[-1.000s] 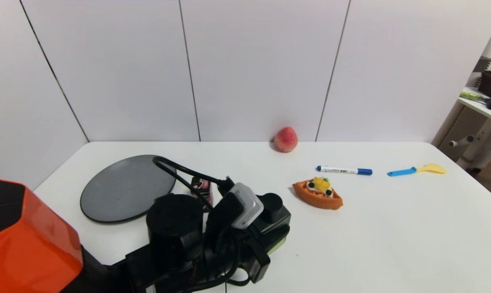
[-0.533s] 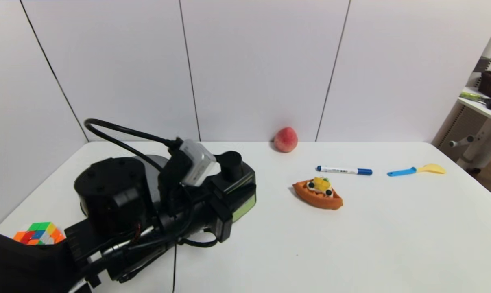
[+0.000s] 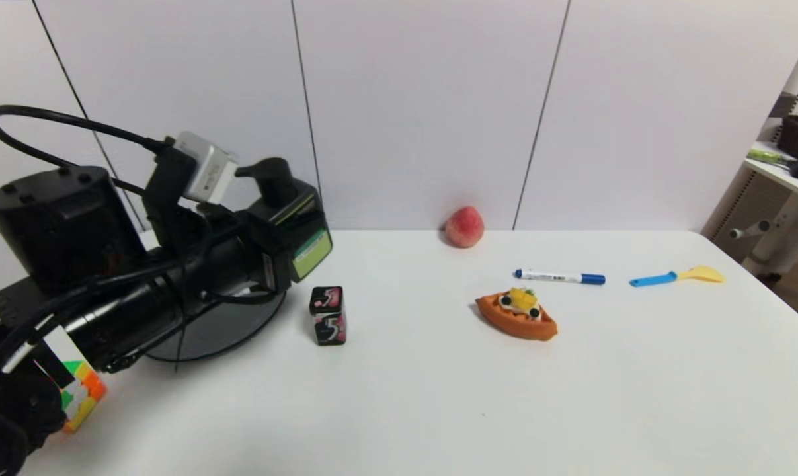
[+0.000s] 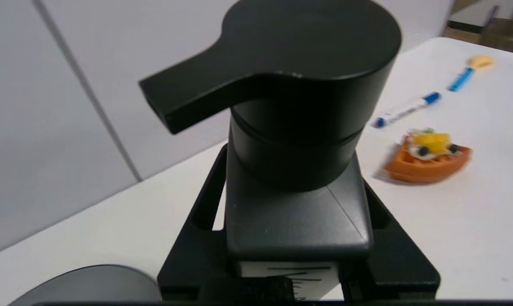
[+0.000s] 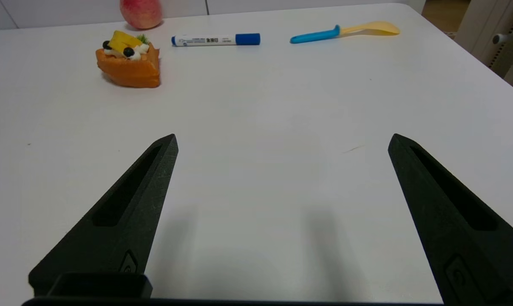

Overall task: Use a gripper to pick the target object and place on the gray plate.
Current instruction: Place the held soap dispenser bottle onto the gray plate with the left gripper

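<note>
I am going to use my left gripper to set the black pump bottle down on the middle of the gray plate [image 3: 211, 306].
My left gripper [image 3: 272, 263] is shut on the black pump bottle [image 3: 291, 221] with a light green label, and holds it in the air to the right of the gray plate [image 3: 230, 327], not yet over it. In the left wrist view the bottle [image 4: 294, 212] fills the frame between the two black fingers [image 4: 205, 204], and the plate's edge [image 4: 90, 284] shows below it. My right gripper [image 5: 282, 142] is open and empty, low over bare table; it is out of the head view.
A black-and-pink "5" gum box [image 3: 328, 315] stands just right of the plate. A toy waffle [image 3: 516, 315], a blue marker [image 3: 558, 276], a blue-yellow spoon [image 3: 676, 275] and a peach [image 3: 465, 226] lie to the right. A colour cube [image 3: 78, 396] sits front left.
My left gripper has carried the bottle up and to the left, from the table's front middle toward the plate. The gum box has come into full view.
</note>
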Robot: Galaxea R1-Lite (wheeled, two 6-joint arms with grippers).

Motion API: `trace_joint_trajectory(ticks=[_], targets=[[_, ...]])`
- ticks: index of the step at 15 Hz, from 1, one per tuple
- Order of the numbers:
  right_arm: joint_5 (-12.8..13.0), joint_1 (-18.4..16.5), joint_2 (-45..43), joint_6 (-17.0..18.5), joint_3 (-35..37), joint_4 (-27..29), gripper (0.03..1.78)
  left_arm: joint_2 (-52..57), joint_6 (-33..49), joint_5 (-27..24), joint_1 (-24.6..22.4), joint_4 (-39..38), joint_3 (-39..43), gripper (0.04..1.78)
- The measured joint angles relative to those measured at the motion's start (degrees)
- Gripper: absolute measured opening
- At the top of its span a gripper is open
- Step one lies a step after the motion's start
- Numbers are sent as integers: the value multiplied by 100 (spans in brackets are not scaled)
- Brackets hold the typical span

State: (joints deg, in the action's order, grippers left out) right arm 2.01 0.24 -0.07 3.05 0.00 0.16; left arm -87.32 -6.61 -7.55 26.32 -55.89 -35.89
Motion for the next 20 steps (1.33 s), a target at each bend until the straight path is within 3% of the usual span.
trace_joint_trajectory(ticks=[4,8,13,20], targets=[[5,0,0,0,0,0,171,144,7,13,-1102,358,-62,63],[5,0,0,0,0,0,171,-60,20,28,-1864,502,-52,63],[0,0,0,0,0,2,171,-824,9,35,-2299,-52,67,63],[5,0,0,1,0,2,171,-1740,80,38,-2428,-1078,605,63]])
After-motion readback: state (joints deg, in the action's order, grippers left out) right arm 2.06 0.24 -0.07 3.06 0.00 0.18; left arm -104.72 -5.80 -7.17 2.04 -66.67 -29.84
